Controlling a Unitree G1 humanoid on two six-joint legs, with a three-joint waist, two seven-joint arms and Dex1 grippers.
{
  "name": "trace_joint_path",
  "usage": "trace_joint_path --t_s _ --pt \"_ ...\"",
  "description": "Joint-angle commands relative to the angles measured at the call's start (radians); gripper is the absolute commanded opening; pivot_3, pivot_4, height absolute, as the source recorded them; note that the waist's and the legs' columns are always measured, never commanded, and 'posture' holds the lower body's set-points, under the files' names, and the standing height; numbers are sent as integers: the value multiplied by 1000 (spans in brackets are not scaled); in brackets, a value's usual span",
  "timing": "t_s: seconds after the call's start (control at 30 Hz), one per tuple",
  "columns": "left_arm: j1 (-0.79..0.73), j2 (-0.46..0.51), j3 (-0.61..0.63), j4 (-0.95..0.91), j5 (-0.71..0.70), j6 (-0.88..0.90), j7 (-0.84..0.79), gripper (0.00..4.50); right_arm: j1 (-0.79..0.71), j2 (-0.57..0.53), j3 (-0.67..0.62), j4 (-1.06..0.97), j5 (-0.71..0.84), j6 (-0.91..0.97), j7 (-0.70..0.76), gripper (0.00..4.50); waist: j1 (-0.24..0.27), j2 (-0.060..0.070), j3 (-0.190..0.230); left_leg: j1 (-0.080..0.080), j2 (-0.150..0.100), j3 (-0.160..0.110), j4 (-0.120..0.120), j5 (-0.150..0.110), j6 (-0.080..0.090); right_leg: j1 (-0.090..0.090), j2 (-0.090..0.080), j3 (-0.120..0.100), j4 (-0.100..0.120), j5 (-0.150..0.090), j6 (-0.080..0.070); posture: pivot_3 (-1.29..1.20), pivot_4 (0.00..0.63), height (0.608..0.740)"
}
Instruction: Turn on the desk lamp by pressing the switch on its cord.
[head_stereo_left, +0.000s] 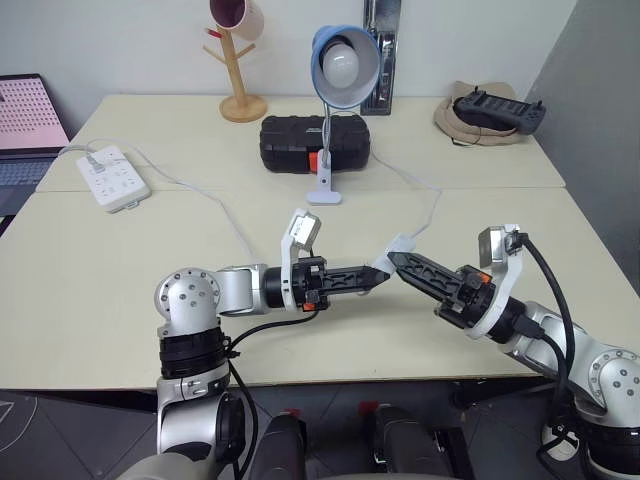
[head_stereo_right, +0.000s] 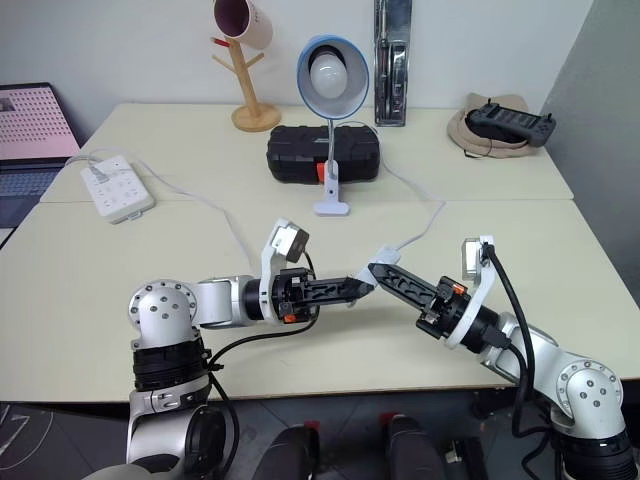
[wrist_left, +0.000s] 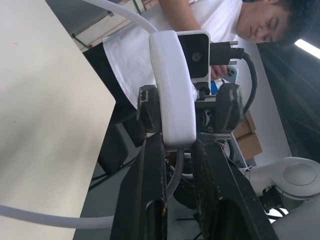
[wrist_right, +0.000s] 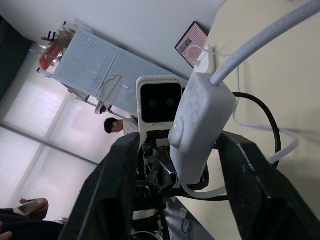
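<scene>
Next, my left gripper releases the white switch on the bare table (head_stereo_left: 316, 242) just in front of the lamp's clip base.
The desk lamp (head_stereo_left: 343, 62) stands clipped upright at the back of the table, its blue shade facing me. Its thin white cord (head_stereo_left: 430, 205) runs forward to the white switch (head_stereo_left: 402, 243), which is lifted off the table. My left gripper (head_stereo_left: 383, 272) is shut on the switch's lower end, seen close up in the left wrist view (wrist_left: 172, 85). My right gripper (head_stereo_left: 393, 260) meets it from the right with its jaws astride the switch (wrist_right: 200, 125). One of its fingers (wrist_right: 235, 150) lies against the switch; a gap remains on the button side.
A white power strip (head_stereo_left: 113, 177) lies at the left. A black case (head_stereo_left: 315, 143) sits behind the lamp's clip base, and a wooden mug tree (head_stereo_left: 240, 60) stands at the back. At the back right, a hat holds a controller (head_stereo_left: 490, 112). A person (wrist_left: 200, 20) is on my side of the table.
</scene>
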Motion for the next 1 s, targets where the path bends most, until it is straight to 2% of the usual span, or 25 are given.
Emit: trace_joint_path --t_s 0.03,0.2,0.6,0.67,0.87,1.0 --pt "0 6 -4 -24 -43 -13 5 365 -8 -1 2 -12 -4 -11 23 1458 0 0 0 0 0 0 0 0 0 0 0 0 0 0 0 0 150 740" --pt "0 14 -11 -17 -57 -24 13 365 -7 -5 5 -10 -17 -7 35 580 0 0 0 0 0 0 0 0 0 0 0 0 0 0 0 0 150 740" --pt "-1 29 -23 -7 -82 -51 31 365 -17 -20 -5 8 -44 -14 51 483 0 0 0 0 0 0 0 0 0 0 0 0 -1 0 0 0 150 740" --pt "-3 36 -28 -4 -82 -59 28 365 -19 -23 -11 13 -35 -14 59 1201 0 0 0 -1 0 0 0 0 0 0 0 0 -1 0 0 0 150 740" --pt "-27 83 -61 26 -70 -98 4 365 6 -49 -36 10 -39 -7 72 2545 0 0 0 -1 0 0 -1 0 0 0 0 0 -2 0 0 0 150 740" --pt "-61 140 -110 69 -26 -157 -49 365 83 -86 -76 -24 -46 -1 93 3452 1 0 0 -1 0 0 -1 0 0 0 0 0 -3 0 0 0 150 740"
